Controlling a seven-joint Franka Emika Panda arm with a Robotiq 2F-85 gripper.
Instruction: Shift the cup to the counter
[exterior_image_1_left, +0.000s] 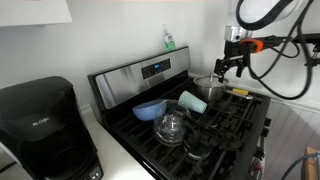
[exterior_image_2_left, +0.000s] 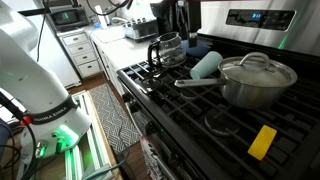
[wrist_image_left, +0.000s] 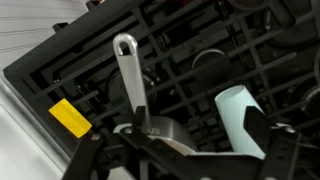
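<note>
I need to next close on the cup's rim (exterior_image_1_left: 184, 98), at its open end toward the stove's back.
The pale light-blue cup (exterior_image_1_left: 193, 102) lies on its side on the black stove grates, between the blue bowl and the steel pot; it also shows in the other exterior view (exterior_image_2_left: 206, 64) and in the wrist view (wrist_image_left: 240, 115). My gripper (exterior_image_1_left: 233, 64) hangs open and empty in the air above the pot, a little way from the cup. In the wrist view its two fingers (wrist_image_left: 190, 160) frame the pot lid and the cup far below. The off-white counter (exterior_image_1_left: 108, 135) runs beside the stove, near the coffee maker, and also shows in an exterior view (exterior_image_2_left: 112, 35).
A lidded steel pot (exterior_image_2_left: 258, 80) with a long handle (wrist_image_left: 128, 75) sits next to the cup. A clear glass jug (exterior_image_1_left: 172, 127) and a blue bowl (exterior_image_1_left: 150, 108) stand on the grates. A yellow sponge (exterior_image_2_left: 262, 142) lies at the stove edge. A black coffee maker (exterior_image_1_left: 45, 125) stands on the counter.
</note>
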